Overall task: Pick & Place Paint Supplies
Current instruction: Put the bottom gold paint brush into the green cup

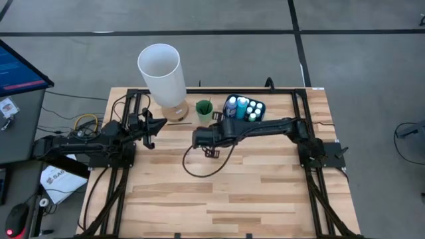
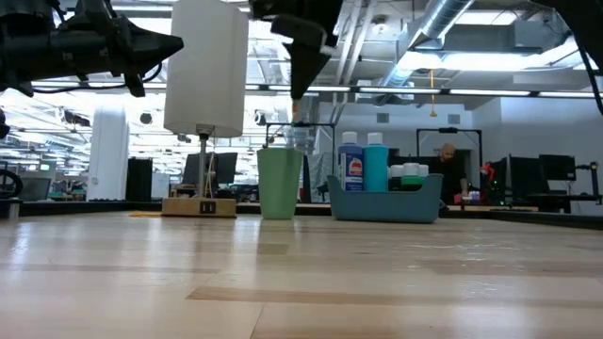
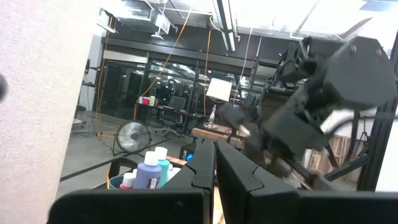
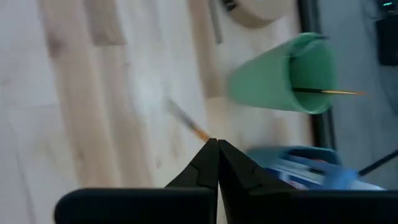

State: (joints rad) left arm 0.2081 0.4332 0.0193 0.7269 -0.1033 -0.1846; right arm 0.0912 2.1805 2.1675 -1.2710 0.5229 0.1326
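Observation:
I need to let the thin brush go from my right gripper on the bare wood [image 1: 241, 145] a little to the near side of the blue tray.
The green cup [image 1: 204, 109] [image 2: 279, 184] [image 4: 283, 73] stands upright on the table near the far edge, with one thin brush [image 4: 329, 92] sticking out of it. Right of it, the blue tray [image 1: 260, 115] [image 2: 386, 202] holds several white-capped bottles [image 1: 244, 106] [image 2: 363, 162] [image 3: 152, 171]. My right gripper [image 1: 197, 137] [image 2: 300, 80] [image 4: 214, 144] hangs above the table just near-side of the cup, shut on another thin brush [image 4: 186, 121]. My left gripper [image 1: 161, 124] [image 2: 174, 42] [image 3: 215, 163] is shut on nothing, raised by the lamp on the table's left. My right gripper pinches a thin brush between its two fingertips, by the end beside the orange band [image 4: 200, 132]. The fingers point down from above. The brush is lifted clear of the table and sticks out below the fingertips [image 2: 295, 108], slanted.
A tall white lamp [image 1: 161, 66] [image 2: 205, 66] stands on a wooden base [image 2: 200, 205] left of the cup, close to my left gripper. A dark cable loop [image 1: 199, 169] hangs from my right arm. The near half of the table shows bare wood.

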